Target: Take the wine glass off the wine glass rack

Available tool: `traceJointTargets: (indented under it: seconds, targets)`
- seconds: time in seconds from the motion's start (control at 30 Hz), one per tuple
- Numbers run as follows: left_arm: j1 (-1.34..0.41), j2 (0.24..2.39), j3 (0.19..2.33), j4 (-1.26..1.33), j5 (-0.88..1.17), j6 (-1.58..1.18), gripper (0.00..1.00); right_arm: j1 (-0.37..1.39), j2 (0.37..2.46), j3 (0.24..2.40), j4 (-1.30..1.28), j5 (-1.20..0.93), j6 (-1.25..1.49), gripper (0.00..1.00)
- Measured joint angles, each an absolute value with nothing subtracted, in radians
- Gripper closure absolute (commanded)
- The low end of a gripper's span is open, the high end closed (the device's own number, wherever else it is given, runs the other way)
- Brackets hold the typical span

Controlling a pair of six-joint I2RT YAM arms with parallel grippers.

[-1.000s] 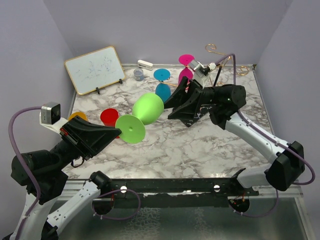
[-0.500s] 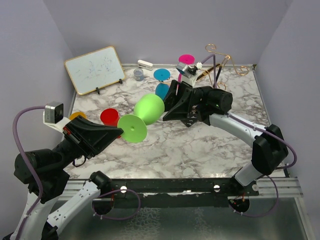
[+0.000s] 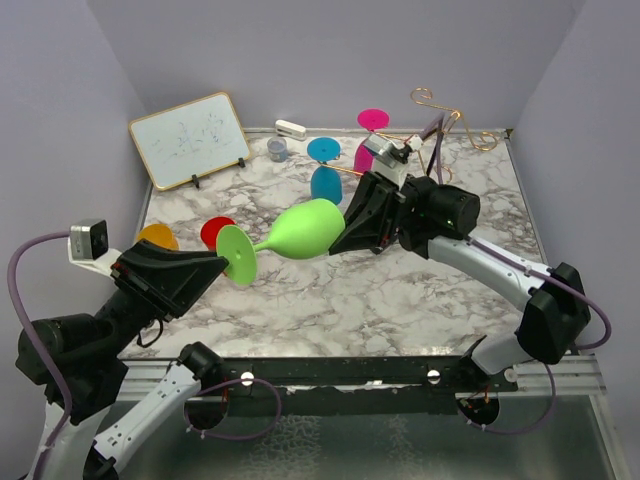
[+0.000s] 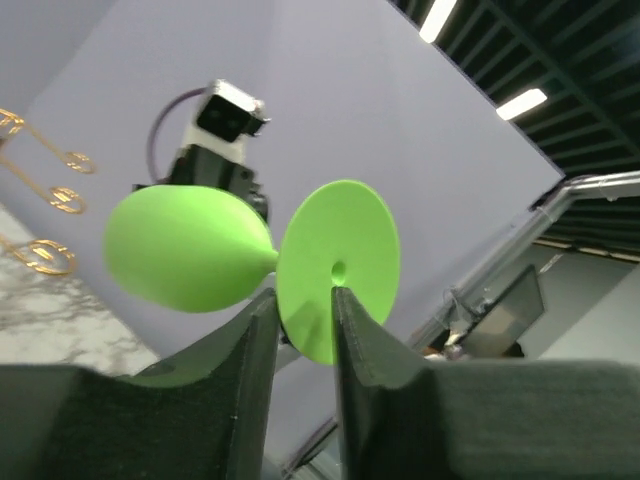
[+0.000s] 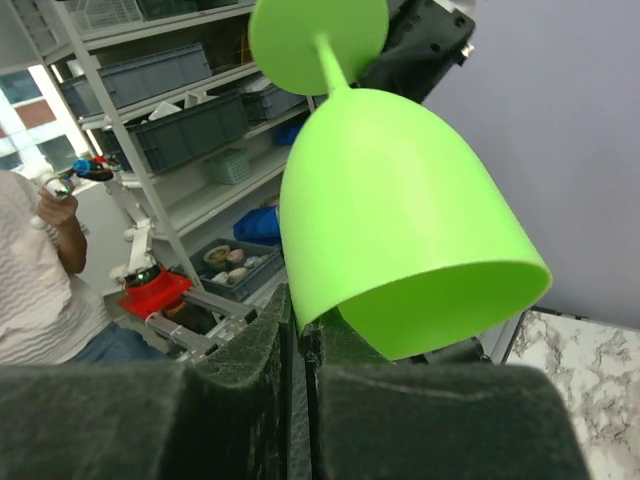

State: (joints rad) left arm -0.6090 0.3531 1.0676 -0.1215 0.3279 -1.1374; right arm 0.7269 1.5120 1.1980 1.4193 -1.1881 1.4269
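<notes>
The robot's right gripper will release the green wine glass on the marble table (image 3: pixel 218 308) just in front of the red glass.
A green wine glass (image 3: pixel 305 230) hangs on its side above the middle of the table. My right gripper (image 3: pixel 345 235) is shut on the rim of its bowl (image 5: pixel 400 220), the pads pinching the thin wall in the right wrist view (image 5: pixel 300 320). My left gripper (image 3: pixel 222 265) stands slightly open around the edge of the round foot (image 4: pixel 340 265), with a narrow gap between its fingers (image 4: pixel 303 295). The wine glass rack (image 3: pixel 440 110), thin gold wire with curled arms, stands at the back right, and its scrolls (image 4: pixel 45 255) show in the left wrist view.
A pink glass (image 3: pixel 372 135) hangs from the rack and a blue glass (image 3: pixel 325 165) hangs upside down from it too. A red glass (image 3: pixel 218 232) and an orange one (image 3: pixel 157 237) sit at the left. A whiteboard (image 3: pixel 190 138), a grey cup (image 3: pixel 277 149) and a white item (image 3: pixel 290 128) line the back.
My right gripper has closed on the green glass's bowl rim. The left jaws have parted a little around the foot. The glass has swung so its foot points left.
</notes>
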Motion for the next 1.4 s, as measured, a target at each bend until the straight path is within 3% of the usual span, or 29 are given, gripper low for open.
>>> traceJointTargets:
  seconds: [0.07, 0.13, 0.3, 0.5, 0.67, 0.77, 0.97, 1.17, 1.4]
  targets:
    - [-0.609, 0.334, 1.07, -0.19, 0.282, -1.12, 0.46, 0.728, 1.482, 1.182, 1.401, -1.189, 1.394, 0.99]
    - [-0.609, 0.311, 1.077, -0.265, 0.24, -1.107, 0.43, 0.727, 1.456, 1.169, 1.351, -1.189, 1.346, 0.99]
    - [-0.609, 0.209, 1.142, -0.505, 0.072, -1.089, 0.41, 0.727, 1.404, 1.166, 1.135, -1.187, 1.186, 0.99]
    - [-0.609, 0.074, 1.251, -0.775, -0.173, -1.082, 0.42, 0.734, 1.392, 1.336, 0.56, -1.106, 0.834, 0.99]
    - [-0.609, 0.061, 1.326, -0.94, -0.295, -1.064, 0.45, 0.838, 1.477, 1.657, 0.036, -0.852, 0.54, 0.99]
    - [-0.609, 0.078, 1.367, -1.039, -0.344, -1.044, 0.47, 1.008, 1.614, 1.938, -0.297, -0.597, 0.376, 0.99]
    - [-0.606, 0.13, 1.422, -1.142, -0.399, -1.006, 0.51, 1.229, 1.884, 2.304, -0.717, -0.231, 0.222, 0.99]
    - [-0.59, 0.154, 1.465, -1.203, -0.425, -0.972, 0.52, 1.29, 2.04, 2.405, -0.952, -0.015, 0.163, 0.99]
    - [-0.569, 0.157, 1.482, -1.216, -0.439, -0.948, 0.52, 1.299, 2.109, 2.465, -1.054, 0.058, 0.117, 0.99]
